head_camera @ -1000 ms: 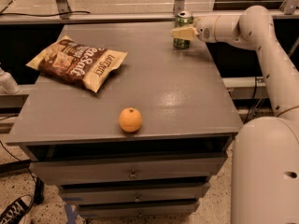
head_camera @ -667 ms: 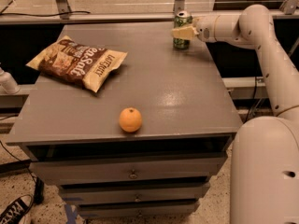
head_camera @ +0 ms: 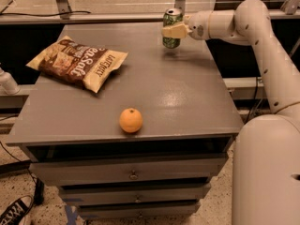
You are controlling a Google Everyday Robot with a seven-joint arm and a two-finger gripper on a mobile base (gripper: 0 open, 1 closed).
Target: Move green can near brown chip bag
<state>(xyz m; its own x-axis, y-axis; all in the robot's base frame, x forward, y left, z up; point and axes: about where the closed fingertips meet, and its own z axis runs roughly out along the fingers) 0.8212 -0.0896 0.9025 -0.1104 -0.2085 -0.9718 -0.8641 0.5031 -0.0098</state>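
Observation:
Next, my gripper puts the green can down on the grey table [head_camera: 123, 73], close beside the end of the brown chip bag that faces my gripper.
The green can [head_camera: 171, 21] with a silver top is at the far right of the grey table [head_camera: 187, 93], upright and a little above the surface, with its shadow beneath it. My gripper [head_camera: 173, 31] reaches in from the right and is shut on the can's middle. The brown chip bag [head_camera: 77, 62] lies flat at the table's left, well apart from the can.
An orange [head_camera: 131, 120] sits near the table's front edge. My white arm [head_camera: 262, 46] runs along the table's right side. Drawers [head_camera: 133, 175] are below the tabletop. A rail [head_camera: 93, 18] runs behind the table.
The gripper has moved the green can a little to the left and slightly up off the table. The chip bag and orange have not moved.

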